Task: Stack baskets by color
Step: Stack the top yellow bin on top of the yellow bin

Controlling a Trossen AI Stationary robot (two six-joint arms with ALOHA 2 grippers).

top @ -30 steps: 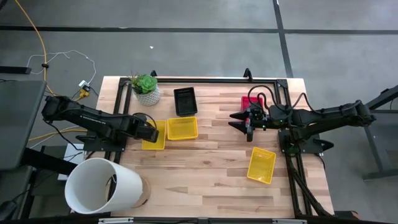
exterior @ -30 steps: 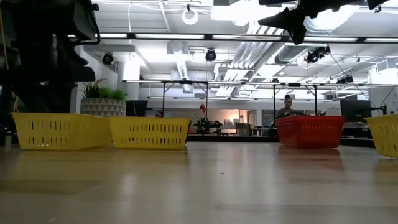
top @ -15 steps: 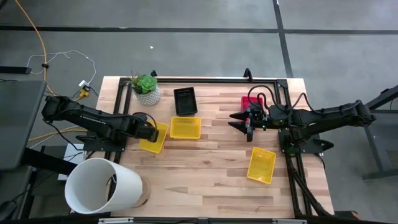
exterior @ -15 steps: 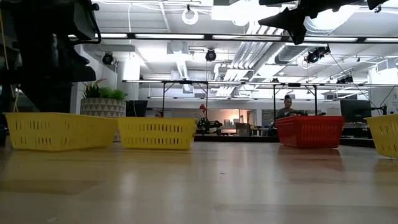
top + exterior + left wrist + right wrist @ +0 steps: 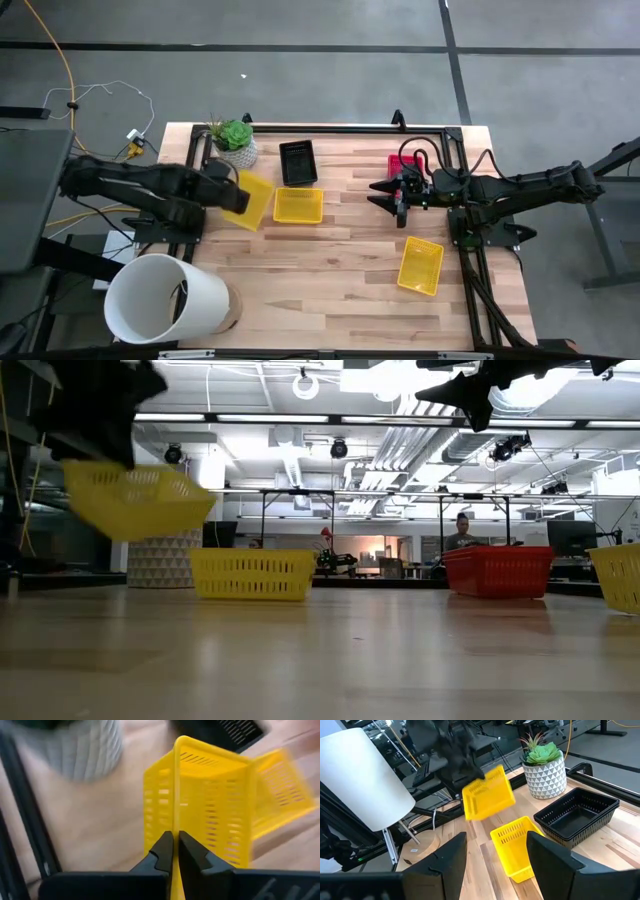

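The yellow basket in my left gripper, now hanging tilted above the table, will be let go inside the other yellow basket [image 5: 298,210] [image 5: 281,794] next to the black basket.
My left gripper [image 5: 228,196] is shut on a yellow basket [image 5: 250,201] that hangs tilted above the table's left part; the low view shows the same basket [image 5: 135,500] in the air. A second yellow basket [image 5: 298,205] stands on the table just to its right, behind it a black basket [image 5: 298,162]. A red basket [image 5: 399,162] sits at the far right, partly under the right arm. A third yellow basket [image 5: 421,265] lies at the near right. My right gripper [image 5: 386,203] hovers open near the red basket, holding nothing. My left gripper pinches the rim of one side wall [image 5: 174,822] of the yellow basket, the wall toward the table's left edge, with one finger [image 5: 161,852] on each side of it. The fingers slant down from the left. The basket is lifted clear and tilted.
A potted green plant [image 5: 236,142] stands at the far left, close behind the lifted basket. A large white cylinder [image 5: 165,298] stands at the near left corner. Bare wood lies in the middle and along the near edge [image 5: 330,300].
My left gripper has shut on the yellow basket's wall and risen, tipping as it went. The basket first slid and turned a little on the table, nudging the second yellow basket rightward, then came up clear of the table and tilted.
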